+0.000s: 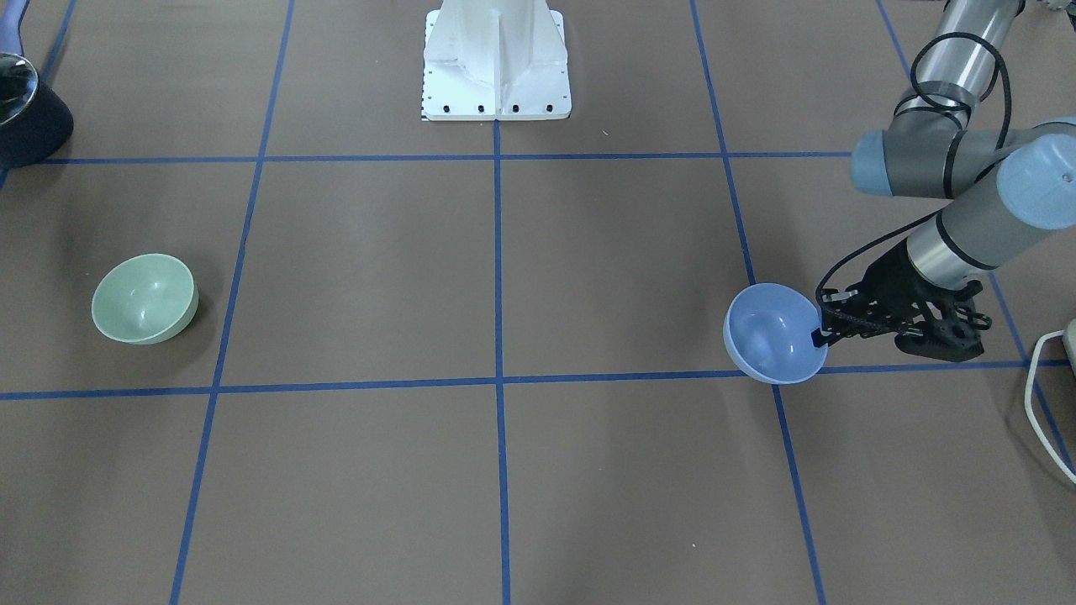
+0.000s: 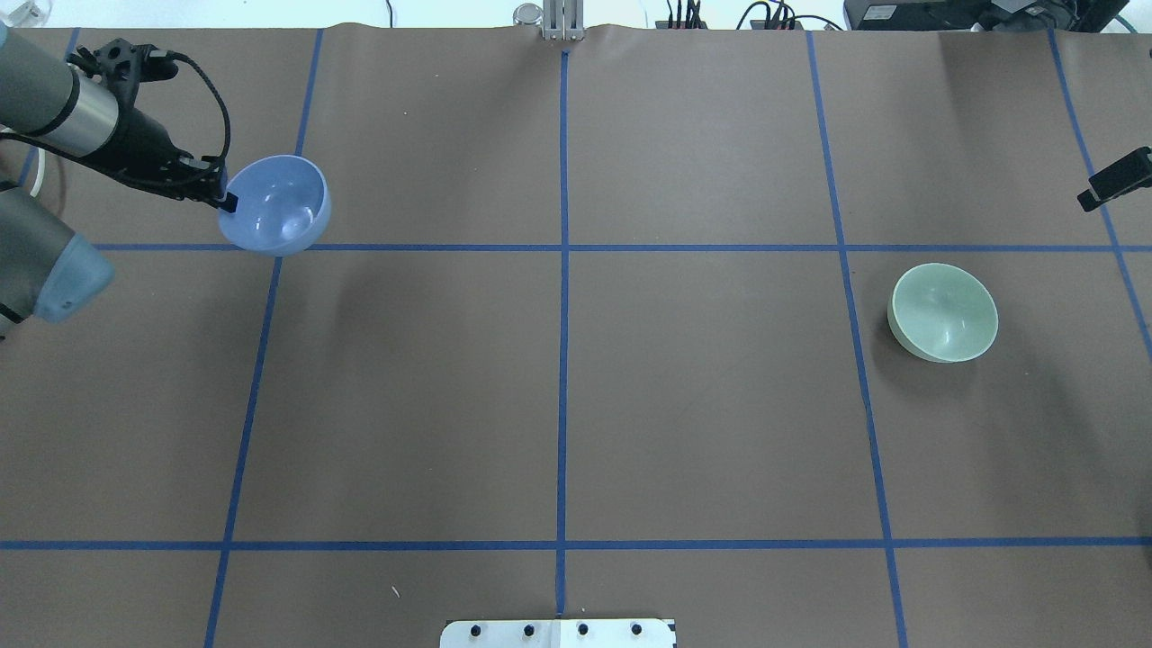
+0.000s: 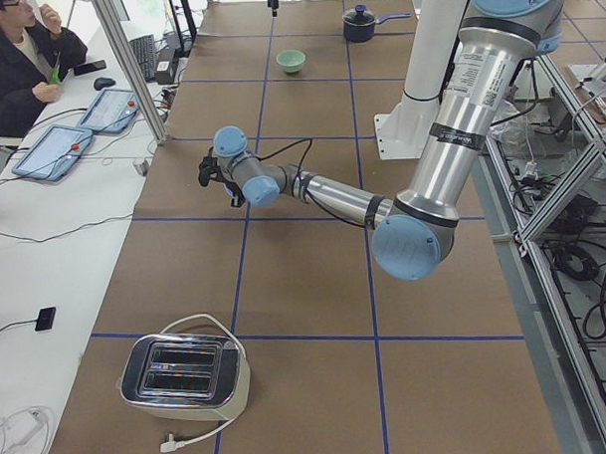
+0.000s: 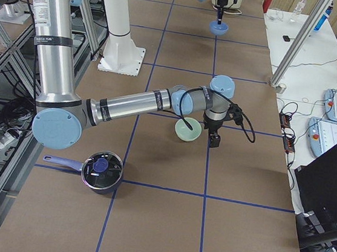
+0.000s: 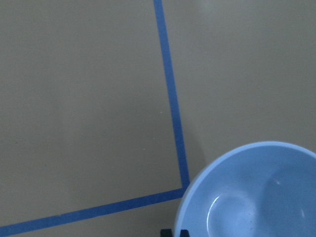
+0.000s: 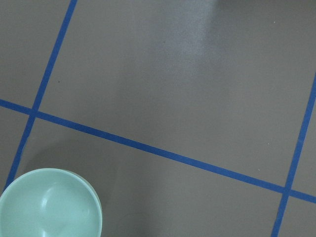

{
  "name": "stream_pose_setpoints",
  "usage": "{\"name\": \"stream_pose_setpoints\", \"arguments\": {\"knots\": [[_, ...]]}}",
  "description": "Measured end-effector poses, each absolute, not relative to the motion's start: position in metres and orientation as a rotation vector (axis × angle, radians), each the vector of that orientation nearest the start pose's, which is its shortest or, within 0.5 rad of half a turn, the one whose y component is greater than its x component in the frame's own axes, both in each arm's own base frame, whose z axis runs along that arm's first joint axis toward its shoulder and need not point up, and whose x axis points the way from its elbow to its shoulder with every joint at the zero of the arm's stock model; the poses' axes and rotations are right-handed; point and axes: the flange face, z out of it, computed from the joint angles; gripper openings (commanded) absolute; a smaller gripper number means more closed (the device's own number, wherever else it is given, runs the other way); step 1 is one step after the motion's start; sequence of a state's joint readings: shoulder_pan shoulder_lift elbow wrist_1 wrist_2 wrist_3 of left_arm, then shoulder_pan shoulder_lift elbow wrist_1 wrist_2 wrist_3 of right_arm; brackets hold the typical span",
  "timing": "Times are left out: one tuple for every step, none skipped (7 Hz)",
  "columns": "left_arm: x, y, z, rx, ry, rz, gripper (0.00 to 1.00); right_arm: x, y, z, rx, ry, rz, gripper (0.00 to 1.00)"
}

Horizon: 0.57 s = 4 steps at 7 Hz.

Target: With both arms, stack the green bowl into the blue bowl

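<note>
The robot's left gripper needs to release the blue bowl on the middle blue line (image 1: 491, 276) in front of the white pedestal.
The periwinkle-blue bowl (image 1: 769, 334) hangs tilted off the table at the robot's far left, also in the overhead view (image 2: 274, 205) and the left wrist view (image 5: 252, 192). My left gripper (image 1: 820, 336) is shut on its rim (image 2: 225, 200). The pale green bowl (image 2: 943, 312) sits upright on the table at the right, also in the front view (image 1: 143, 298) and the right wrist view (image 6: 49, 205). My right gripper (image 2: 1114, 178) hovers beyond the green bowl, apart from it (image 4: 214, 138). Only its tip shows, so I cannot tell its jaws.
The white pedestal (image 1: 496, 59) stands at the robot's base. A dark pot with a lid (image 4: 101, 170) sits near the right end. A toaster (image 3: 183, 369) with a white cable stands at the left end. An operator (image 3: 18, 58) sits at a side desk.
</note>
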<state>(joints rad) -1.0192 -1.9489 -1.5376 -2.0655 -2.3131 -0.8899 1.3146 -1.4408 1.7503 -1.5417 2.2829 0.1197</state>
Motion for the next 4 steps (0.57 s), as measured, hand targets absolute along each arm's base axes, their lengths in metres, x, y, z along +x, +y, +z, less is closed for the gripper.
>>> {"name": "stream_pose_setpoints", "arguments": {"knots": [[0.320,-0.573,0.349,0.097,1.061,-0.039,0.00,-0.073,-0.547,0.503,0.186,-0.755,-0.250,1.00],[0.368,-0.552,0.299,0.068,1.048,-0.074,0.00,-0.073,-0.547,0.503,0.186,-0.756,-0.249,1.00],[0.424,-0.525,0.257,0.058,1.017,-0.093,0.00,-0.073,-0.547,0.503,0.185,-0.756,-0.248,1.00],[0.475,-0.498,0.229,0.065,0.986,-0.104,0.00,-0.073,-0.546,0.504,0.184,-0.756,-0.248,1.00]]}}
